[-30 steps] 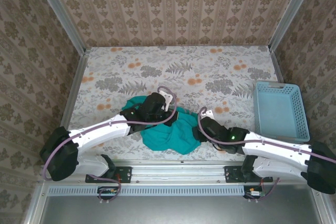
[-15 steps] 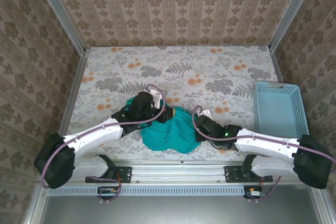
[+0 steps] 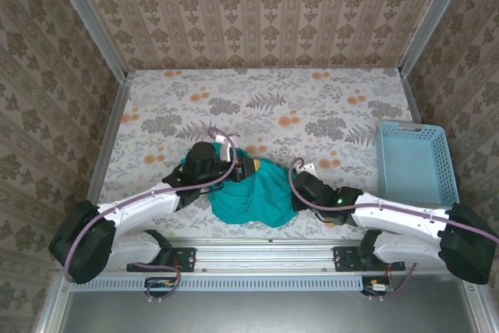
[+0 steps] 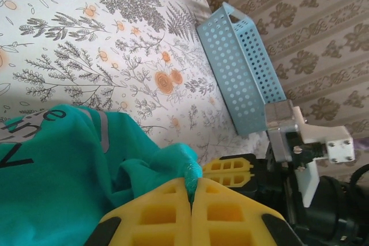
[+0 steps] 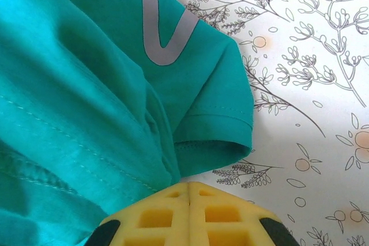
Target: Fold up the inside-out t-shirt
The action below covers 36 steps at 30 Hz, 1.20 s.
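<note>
Next, I open my right gripper, as the t-shirt is bunched beside its sleeve, and take the t-shirt's far edge (image 3: 268, 164) next to my left gripper before pulling it wide.
The right-side-out t-shirt (image 3: 253, 199) is a teal-green crumpled heap on the near middle of the table, between my two arms. My left gripper (image 3: 249, 168) sits at its upper left edge. In the left wrist view its yellow fingers (image 4: 155, 211) are shut on a raised fold of the t-shirt (image 4: 57, 165). My right gripper (image 3: 294, 195) is at the heap's right edge. In the right wrist view the right gripper (image 5: 189, 185) is shut, and the t-shirt (image 5: 86, 84) runs into its tips beside a hemmed sleeve with a grey V mark.
A light-blue slotted basket (image 3: 417, 163) stands at the table's right edge, also seen as the basket (image 4: 242, 67) beyond the shirt. The floral tablecloth (image 3: 273, 107) spreads behind the heap. Patterned walls and metal rails enclose the table.
My left arm has drawn back to the left and its yellow fingers now show at the shirt's upper edge. The heap has bunched narrower. The right gripper has barely shifted.
</note>
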Motion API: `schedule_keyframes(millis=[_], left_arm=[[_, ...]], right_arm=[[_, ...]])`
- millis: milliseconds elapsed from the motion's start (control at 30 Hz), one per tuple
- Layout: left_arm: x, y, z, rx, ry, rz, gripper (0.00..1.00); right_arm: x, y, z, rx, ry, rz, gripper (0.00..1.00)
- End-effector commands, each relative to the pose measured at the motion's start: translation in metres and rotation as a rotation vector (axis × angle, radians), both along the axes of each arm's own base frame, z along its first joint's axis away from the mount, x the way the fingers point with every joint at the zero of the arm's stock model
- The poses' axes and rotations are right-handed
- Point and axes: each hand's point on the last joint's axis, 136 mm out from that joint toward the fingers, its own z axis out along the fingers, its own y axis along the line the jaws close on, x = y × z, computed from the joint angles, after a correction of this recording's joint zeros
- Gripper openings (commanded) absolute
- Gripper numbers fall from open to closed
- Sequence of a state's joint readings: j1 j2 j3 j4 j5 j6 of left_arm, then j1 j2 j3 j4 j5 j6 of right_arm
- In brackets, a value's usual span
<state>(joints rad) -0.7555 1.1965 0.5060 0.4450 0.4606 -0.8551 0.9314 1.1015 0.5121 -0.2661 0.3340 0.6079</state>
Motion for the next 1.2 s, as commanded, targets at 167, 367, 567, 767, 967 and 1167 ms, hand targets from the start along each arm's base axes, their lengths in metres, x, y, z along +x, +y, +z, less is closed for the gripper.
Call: schedule_keyframes(millis=[167,367,567,767,967,1167], left_arm=[[0.014,0.020,0.032,-0.148,-0.021,0.087,0.00],[0.021,0.026,0.021,-0.139,0.026,0.126,0.00],[0.023,0.027,0.017,-0.134,0.042,0.134,0.00],[0.024,0.030,0.010,-0.115,0.058,0.140,0.00],[0.030,0.040,-0.001,-0.079,0.087,0.190,0.00],[0.036,0.046,-0.012,-0.039,0.123,0.218,0.00]], right_arm=[[0.011,0.005,0.012,-0.001,-0.056,0.015,0.07],[0.013,0.030,0.042,0.085,-0.141,0.154,0.45],[0.026,0.044,0.041,0.029,-0.176,0.224,0.56],[0.040,0.051,0.039,-0.029,-0.186,0.236,0.45],[0.042,0.040,0.045,-0.072,-0.196,0.200,0.22],[0.031,0.029,0.048,-0.060,-0.199,0.210,0.31]])
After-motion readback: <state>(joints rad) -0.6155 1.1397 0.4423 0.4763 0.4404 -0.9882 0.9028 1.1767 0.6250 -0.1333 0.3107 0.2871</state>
